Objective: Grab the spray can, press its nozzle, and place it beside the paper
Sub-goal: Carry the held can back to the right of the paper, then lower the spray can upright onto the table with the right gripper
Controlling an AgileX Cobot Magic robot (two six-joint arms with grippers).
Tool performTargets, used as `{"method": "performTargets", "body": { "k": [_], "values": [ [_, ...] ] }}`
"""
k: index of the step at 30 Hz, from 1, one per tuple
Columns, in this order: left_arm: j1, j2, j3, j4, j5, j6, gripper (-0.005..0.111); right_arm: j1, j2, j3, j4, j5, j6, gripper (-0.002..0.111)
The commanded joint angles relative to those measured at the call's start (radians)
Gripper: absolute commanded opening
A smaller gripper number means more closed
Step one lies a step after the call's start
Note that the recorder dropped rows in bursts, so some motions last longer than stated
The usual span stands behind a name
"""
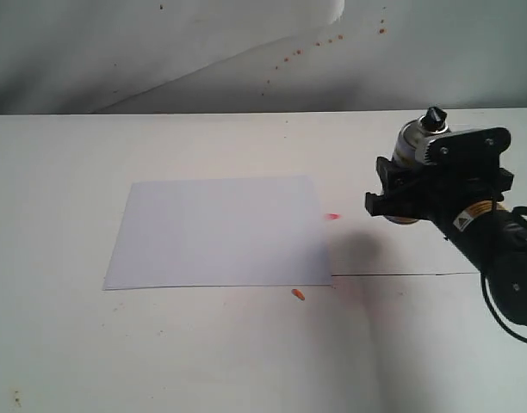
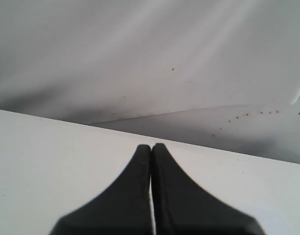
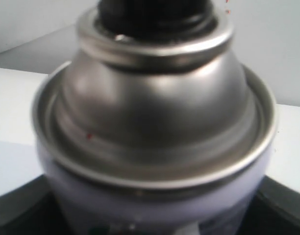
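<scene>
I should set the spray can on the table [image 1: 365, 206] beside the red paint spot near the paper, using my right gripper.
The spray can [image 1: 412, 144] stands upright at the right of the exterior view, its metal domed top and black nozzle [image 1: 433, 119] showing above my right gripper [image 1: 403, 189], which is shut around its body. The right wrist view is filled by the can's dome [image 3: 157, 105] and white body, with the dark fingers at either side. Whether the can rests on the table is hidden by the gripper. The paper [image 1: 220, 231] lies flat on the table to the can's left. My left gripper [image 2: 152, 147] is shut with nothing in it and does not show in the exterior view.
A white table [image 1: 74, 344] with a seam line [image 1: 401, 274] at the right. Red and orange paint spots [image 1: 332, 216] lie near the paper's right edge and front corner [image 1: 299, 294]. A curling white backdrop [image 1: 203, 43] speckled with red stands behind.
</scene>
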Motion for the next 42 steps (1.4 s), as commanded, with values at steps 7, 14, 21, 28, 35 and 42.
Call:
{"method": "performTargets", "body": {
  "k": [7, 14, 21, 28, 35, 42],
  "values": [
    [-0.001, -0.006, 0.001, -0.003, 0.006, -0.010, 0.000, 0.005, 0.154, -0.266, -0.064, 0.087, 0.047, 0.000],
    [-0.001, -0.006, 0.001, -0.003, 0.015, -0.008, 0.000, 0.002, 0.222, -0.385, -0.067, 0.145, 0.047, 0.000],
    [-0.001, -0.006, 0.001, -0.001, 0.022, -0.006, 0.000, -0.033, 0.284, -0.385, -0.071, 0.127, 0.073, 0.000],
    [-0.001, -0.006, 0.001, -0.001, 0.033, -0.006, 0.000, -0.033, 0.295, -0.385, -0.087, 0.195, 0.073, 0.005],
    [-0.001, -0.006, 0.001, -0.001, 0.058, -0.006, 0.000, -0.033, 0.295, -0.385, -0.031, 0.200, 0.080, 0.087],
    [-0.001, -0.006, 0.001, 0.001, 0.058, -0.004, 0.000, -0.033, 0.251, -0.385, -0.066, 0.328, 0.021, 0.105]
  ]
}}
